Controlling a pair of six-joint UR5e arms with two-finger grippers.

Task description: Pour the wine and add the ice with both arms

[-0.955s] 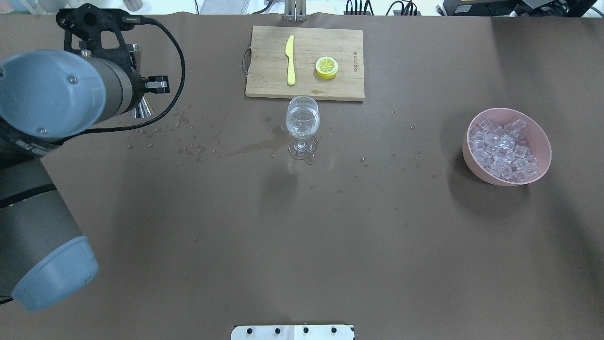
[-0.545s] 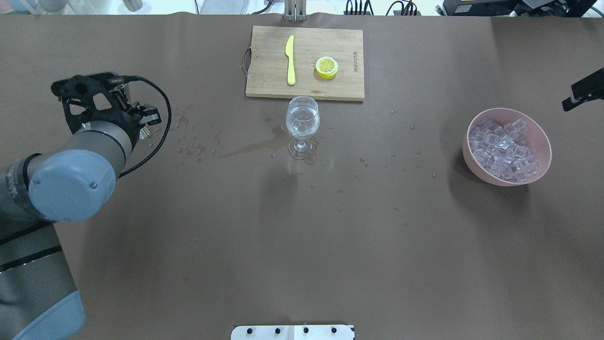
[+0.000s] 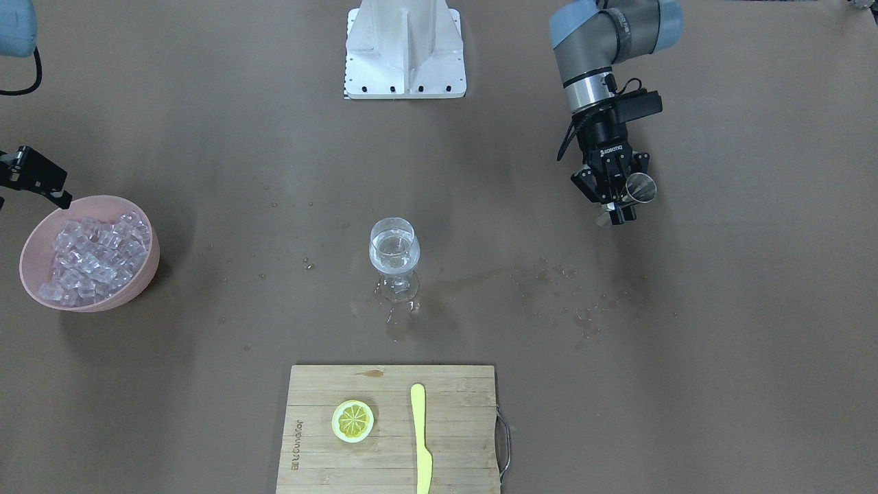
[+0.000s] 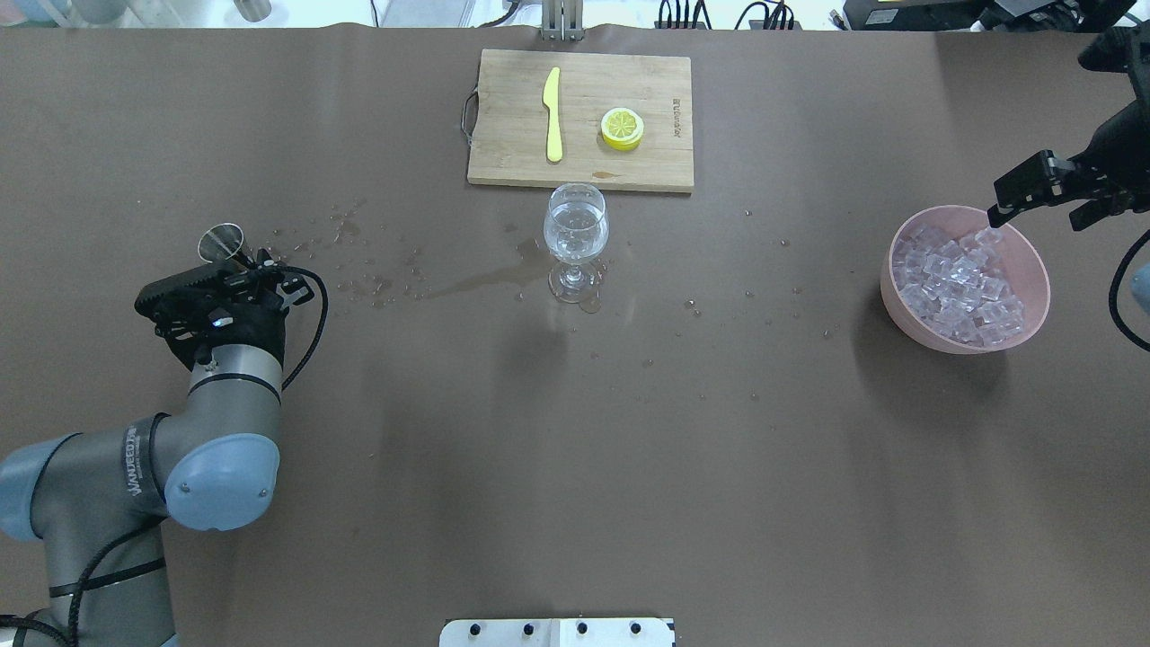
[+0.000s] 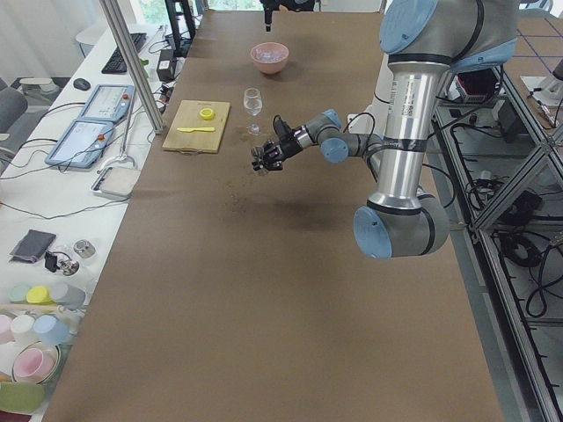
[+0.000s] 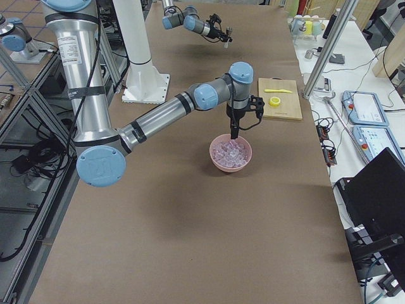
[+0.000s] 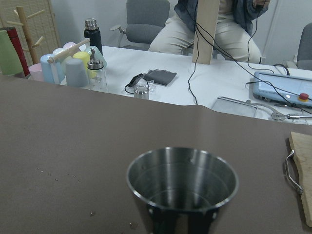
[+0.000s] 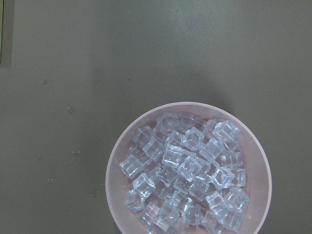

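Observation:
My left gripper is going to set the steel measuring cup, now held upright far from the glass, down on the bare table (image 3: 585, 226), at a spot just short of the wet drops.
A wine glass (image 4: 575, 235) with a small measure of clear wine stands mid-table, below the cutting board; it also shows in the front view (image 3: 394, 255). My left gripper (image 4: 241, 268) is shut on a steel measuring cup (image 4: 220, 242), far left of the glass. In the left wrist view the cup (image 7: 182, 185) is upright, its inside looking empty. The ice (image 4: 959, 283) is heaped in a pink bowl (image 4: 898, 301) at the right. My right gripper (image 4: 1033, 218) hangs open and empty over the bowl's far rim. The right wrist view looks down on the ice (image 8: 187, 175).
A wooden cutting board (image 4: 512, 171) at the back holds a yellow knife (image 4: 552, 112) and a lemon slice (image 4: 622, 128). A wet streak and drops (image 4: 467, 286) lie between the glass and my left gripper. The white robot base (image 3: 405, 51) sits at the near edge.
My left arm has drawn back towards the robot with the cup. My right gripper has come into view and moved over the bowl's far rim.

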